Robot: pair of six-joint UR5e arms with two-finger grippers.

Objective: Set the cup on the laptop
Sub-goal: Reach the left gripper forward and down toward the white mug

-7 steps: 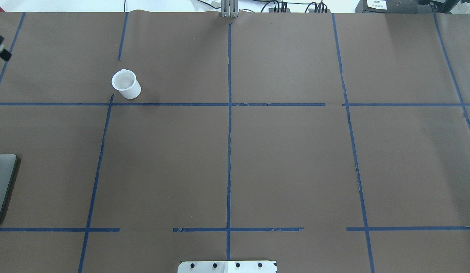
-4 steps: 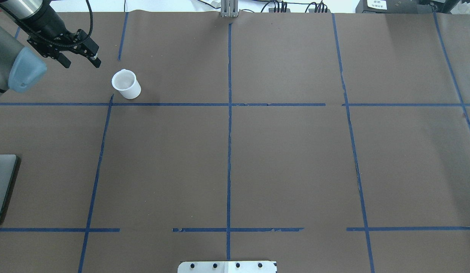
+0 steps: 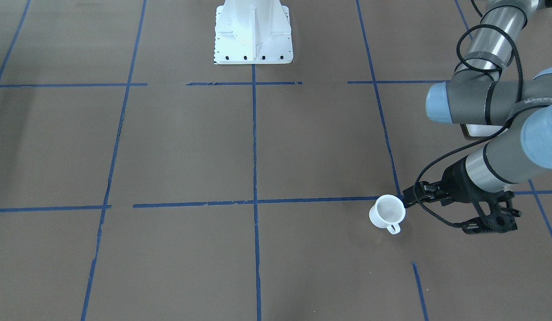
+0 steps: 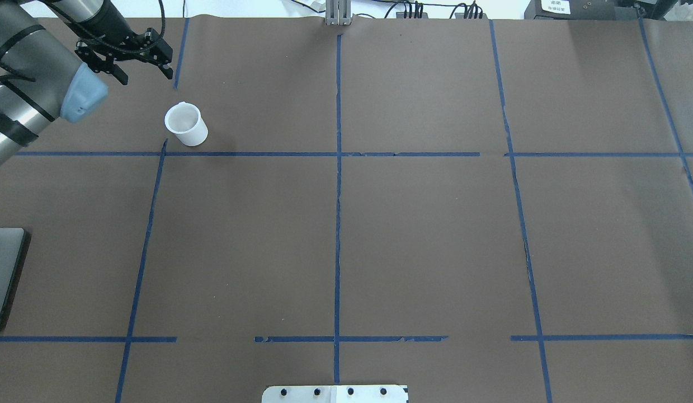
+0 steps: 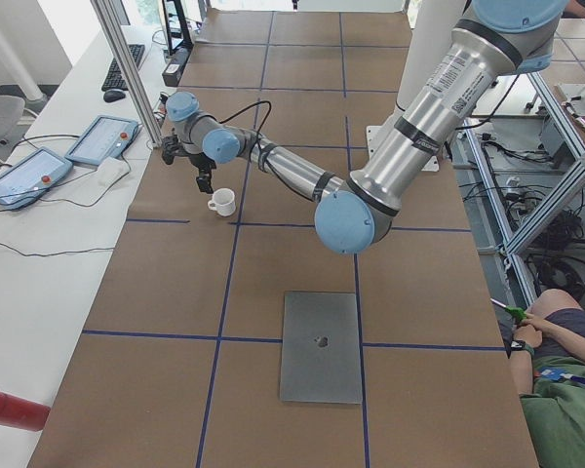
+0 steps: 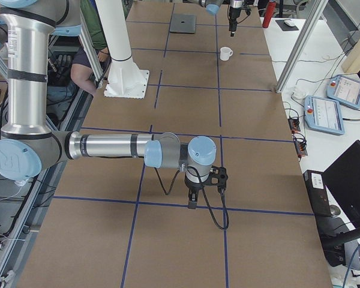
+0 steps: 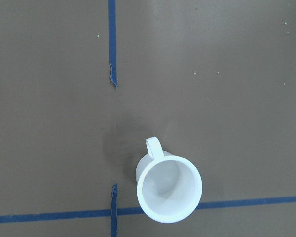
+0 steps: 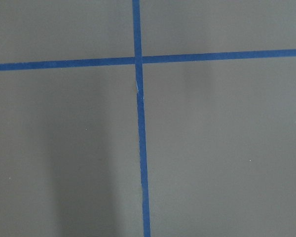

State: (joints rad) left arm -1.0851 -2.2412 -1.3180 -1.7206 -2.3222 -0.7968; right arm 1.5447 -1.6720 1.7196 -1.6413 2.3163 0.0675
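Note:
I need to move my left gripper to the white cup's handle point(image 3: 394, 229) point(image 7: 153, 146) next and close it there.
The white cup point(image 4: 185, 124) stands upright on the brown table, far left, its handle towards the far edge. It also shows in the front view point(image 3: 387, 213), the left view point(image 5: 222, 201) and low in the left wrist view point(image 7: 168, 187). My left gripper point(image 4: 145, 75) is open and empty, up in the air, a little beyond and left of the cup, apart from it. The silver-grey laptop point(image 5: 321, 346) lies closed and flat at the table's left end; only its edge point(image 4: 2, 274) shows overhead. My right gripper point(image 6: 204, 187) hovers open over bare table at the right end.
Blue tape lines cross the brown table cover. The white robot base plate point(image 3: 252, 33) sits at the near middle edge. A metal post point(image 4: 338, 14) stands at the far edge. Teach pendants point(image 5: 102, 139) lie on the side bench beyond the cup.
My left arm has swung in from the left edge and moved right and farther out, so the gripper now hangs beyond the cup. Cup and laptop have not moved.

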